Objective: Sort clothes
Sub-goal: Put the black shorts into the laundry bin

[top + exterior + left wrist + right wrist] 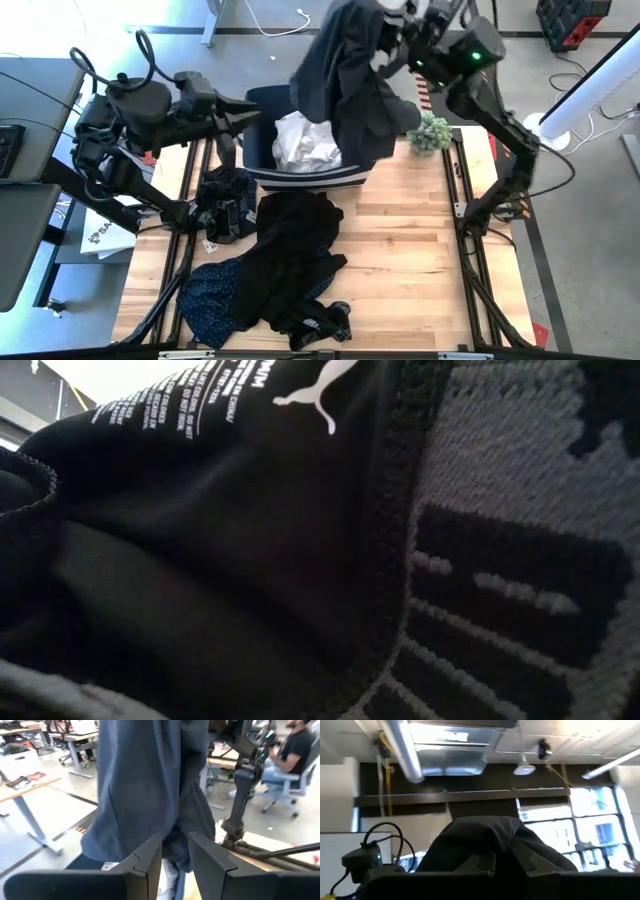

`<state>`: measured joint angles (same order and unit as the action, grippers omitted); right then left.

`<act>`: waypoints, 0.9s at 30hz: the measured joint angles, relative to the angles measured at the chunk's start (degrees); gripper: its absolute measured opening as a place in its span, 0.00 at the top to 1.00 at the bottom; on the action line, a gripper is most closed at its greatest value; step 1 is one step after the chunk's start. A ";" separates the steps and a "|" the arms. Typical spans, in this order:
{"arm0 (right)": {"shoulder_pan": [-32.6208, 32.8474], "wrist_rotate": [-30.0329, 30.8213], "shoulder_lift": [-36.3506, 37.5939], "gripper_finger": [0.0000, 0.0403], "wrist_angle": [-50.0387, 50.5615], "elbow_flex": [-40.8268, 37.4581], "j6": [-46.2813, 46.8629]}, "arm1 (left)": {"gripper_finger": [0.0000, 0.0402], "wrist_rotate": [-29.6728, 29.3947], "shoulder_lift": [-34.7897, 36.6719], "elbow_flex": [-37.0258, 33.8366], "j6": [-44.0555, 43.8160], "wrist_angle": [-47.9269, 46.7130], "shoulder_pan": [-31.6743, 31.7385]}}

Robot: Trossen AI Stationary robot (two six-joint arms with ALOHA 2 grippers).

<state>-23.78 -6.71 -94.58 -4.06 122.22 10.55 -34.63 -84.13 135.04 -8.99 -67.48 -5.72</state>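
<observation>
The robot's right gripper should release the dark grey-navy garment on top of the white clothes in the navy bin (312, 138).
My right gripper (388, 45) is raised high above the far side of the table, shut on a dark grey-navy garment (345, 90). The garment hangs down over the navy bin (310, 182), which holds white clothes (305, 145). My left gripper (250, 122) is open at the bin's left rim, pointing toward the hanging garment (145, 785) without touching it. Black clothes (300, 250) and a speckled navy piece (210, 295) lie on the table's near half. A black garment with a white logo (250, 510) fills the low view. My right gripper holds the dark garment by a bunched fold (482, 832) that lies draped over its two fingers; the cloth itself hides the place of contact. The wrist is tipped upward toward the ceiling. The garment is lifted clear and hangs slack below, its lower end over the bin.
A small green plant-like object (430, 132) sits to the right of the bin. A black bundle (225, 205) lies near the left arm's base. Bare wood (410, 250) shows on the table's right half. A seated person (295, 755) is in the room beyond.
</observation>
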 joint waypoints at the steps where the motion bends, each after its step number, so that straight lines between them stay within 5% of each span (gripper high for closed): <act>1: -0.23 -1.28 -2.26 0.99 0.09 2.85 -0.16 | 0.77 -0.38 0.08 0.00 0.46 -0.46 0.00; 5: -1.66 -5.38 -11.53 0.99 0.04 12.73 -0.23 | 0.78 -0.68 0.08 -0.02 3.25 -1.66 0.30; 9: -4.65 -6.78 -11.34 0.99 -3.68 4.95 8.17 | 0.78 -0.75 -0.06 -0.02 4.85 -3.36 0.65; 18: -5.56 -5.39 -10.87 0.99 32.15 -5.68 0.38 | 0.78 -0.72 -0.07 -0.07 1.75 -10.57 0.76; 27: -4.82 -2.72 -10.89 0.94 43.63 -30.35 1.28 | 0.78 -0.79 -0.07 -0.07 -0.86 -11.21 0.76</act>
<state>-28.60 -9.43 -105.47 39.57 91.88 11.82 -35.42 -84.20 134.98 -9.85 -78.70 -4.95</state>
